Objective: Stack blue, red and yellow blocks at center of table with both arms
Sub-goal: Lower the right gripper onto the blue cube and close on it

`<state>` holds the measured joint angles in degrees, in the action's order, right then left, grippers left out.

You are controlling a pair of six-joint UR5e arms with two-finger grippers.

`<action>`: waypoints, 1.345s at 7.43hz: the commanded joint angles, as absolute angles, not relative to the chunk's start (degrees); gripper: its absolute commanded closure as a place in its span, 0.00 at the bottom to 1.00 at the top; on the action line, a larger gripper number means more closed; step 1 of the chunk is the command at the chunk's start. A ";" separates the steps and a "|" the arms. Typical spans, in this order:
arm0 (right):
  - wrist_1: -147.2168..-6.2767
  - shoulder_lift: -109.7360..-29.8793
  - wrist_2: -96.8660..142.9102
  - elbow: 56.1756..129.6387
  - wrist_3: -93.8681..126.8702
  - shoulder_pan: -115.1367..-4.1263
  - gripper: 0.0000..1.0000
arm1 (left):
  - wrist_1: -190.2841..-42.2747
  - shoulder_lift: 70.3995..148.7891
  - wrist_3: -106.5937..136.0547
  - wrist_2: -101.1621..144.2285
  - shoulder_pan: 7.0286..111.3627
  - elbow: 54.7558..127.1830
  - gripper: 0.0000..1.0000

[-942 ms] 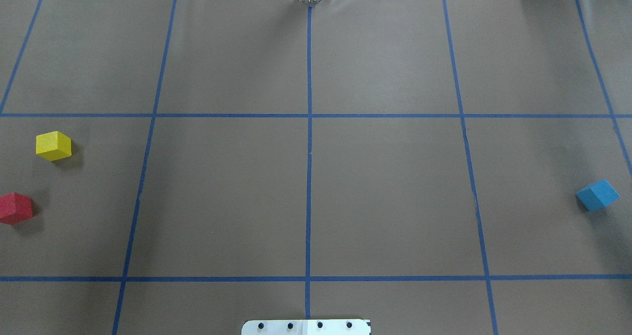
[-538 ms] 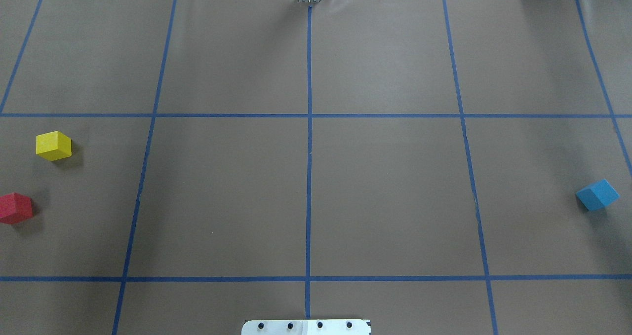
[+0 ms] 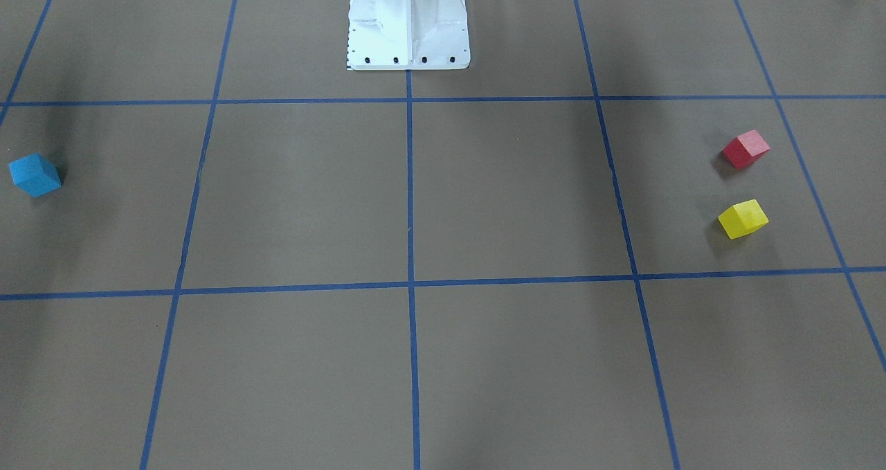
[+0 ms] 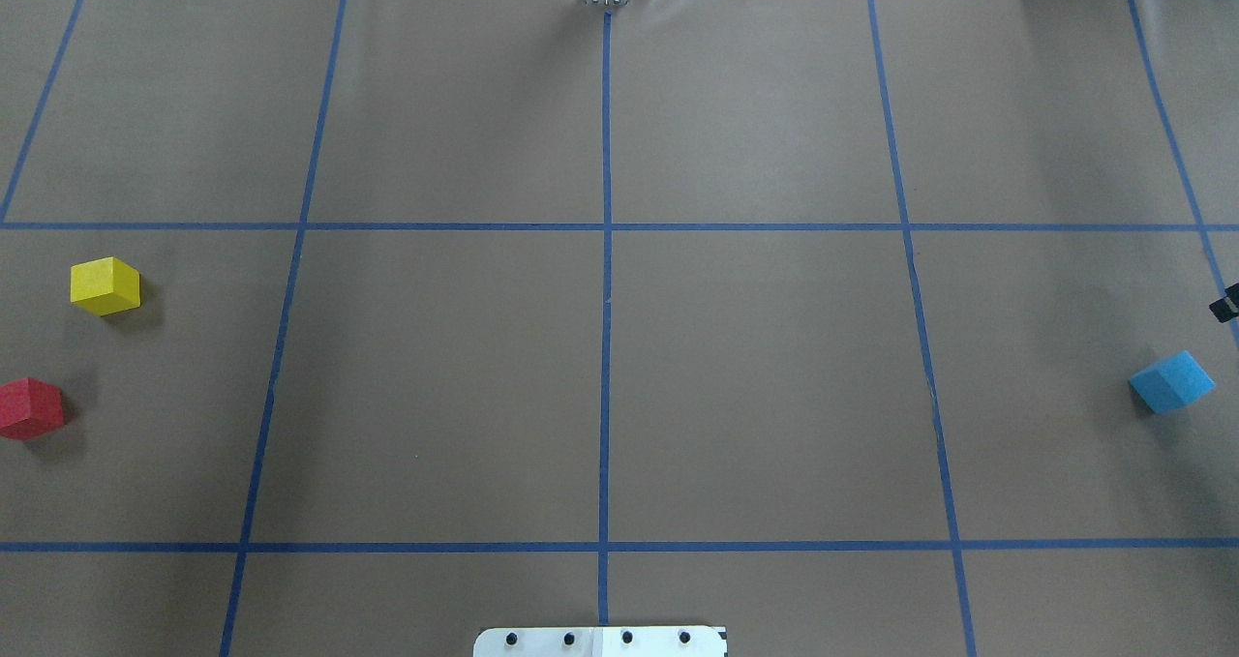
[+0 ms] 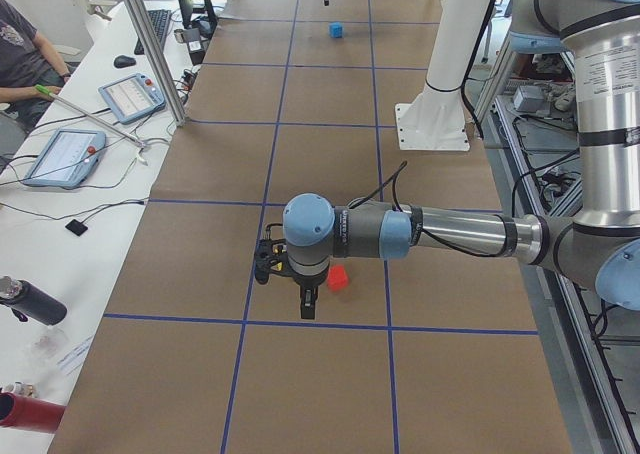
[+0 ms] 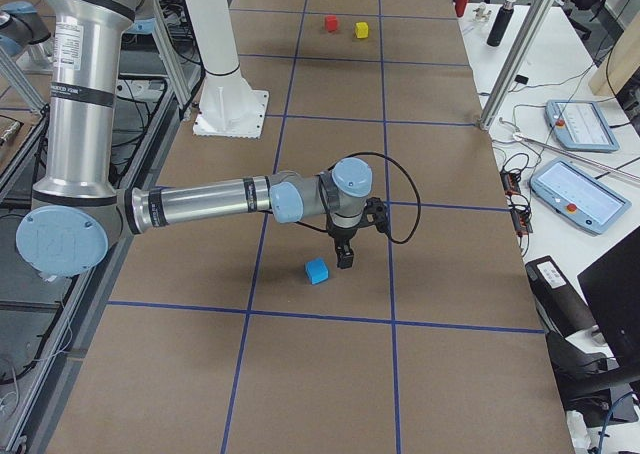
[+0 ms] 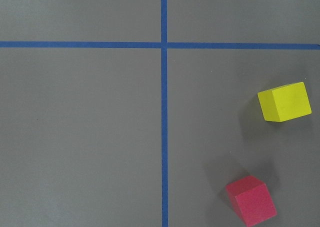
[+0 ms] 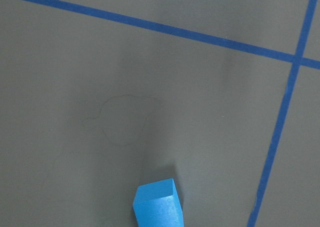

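Observation:
Next, my right gripper should go to the blue block, lying apart from the red and yellow blocks, and close on the blue block's opposite sides point(image 3: 34, 172) point(image 8: 159, 211).
On the brown table point(image 4: 755, 386) the yellow block point(image 4: 105, 286) and the red block point(image 4: 31, 408) lie apart at the far left. The blue block point(image 4: 1171, 382) lies alone at the far right. My left gripper point(image 5: 306, 308) hangs over the table right beside the red block point(image 5: 338, 279); I cannot tell whether it is open or shut. My right gripper point(image 6: 345, 260) hovers just beside the blue block point(image 6: 317, 270), only a black tip point(image 4: 1224, 306) showing from overhead, state unclear. The wrist views show the yellow point(image 7: 285, 102), red point(image 7: 251, 200) and blue point(image 8: 159, 203) blocks below, no fingers.
The white pedestal base point(image 3: 408, 27) stands at the robot's edge of the table, mid-width. Beyond the far edge a white desk holds tablets point(image 5: 62, 156) and cables, with a seated person point(image 5: 25, 49). Metal posts point(image 6: 515, 49) rise at that edge.
A black tip of my right gripper has come into the overhead view at the right edge, above the blue block. All three blocks lie where they were.

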<state>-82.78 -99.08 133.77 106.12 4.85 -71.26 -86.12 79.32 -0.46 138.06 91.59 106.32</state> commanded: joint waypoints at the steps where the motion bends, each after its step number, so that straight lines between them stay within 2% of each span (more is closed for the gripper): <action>1: -77.79 -101.50 130.46 106.00 6.67 -66.55 0.01 | -86.22 79.36 -0.35 138.08 91.58 106.70 0.00; 3: -76.56 -103.09 130.34 105.82 6.86 -65.31 0.01 | -86.22 79.37 -0.26 138.08 91.58 106.70 0.00; 5: -70.33 -104.23 124.49 105.65 13.83 -59.09 0.01 | -86.13 79.28 -0.35 138.08 91.58 106.70 0.00; 7: -70.22 -104.41 124.80 104.95 15.38 -58.54 0.11 | -86.22 79.28 -0.35 137.99 91.58 106.87 0.00; 10: -56.90 -106.26 125.07 97.24 12.65 -58.54 0.09 | -86.22 79.28 -0.35 137.99 91.67 107.14 0.00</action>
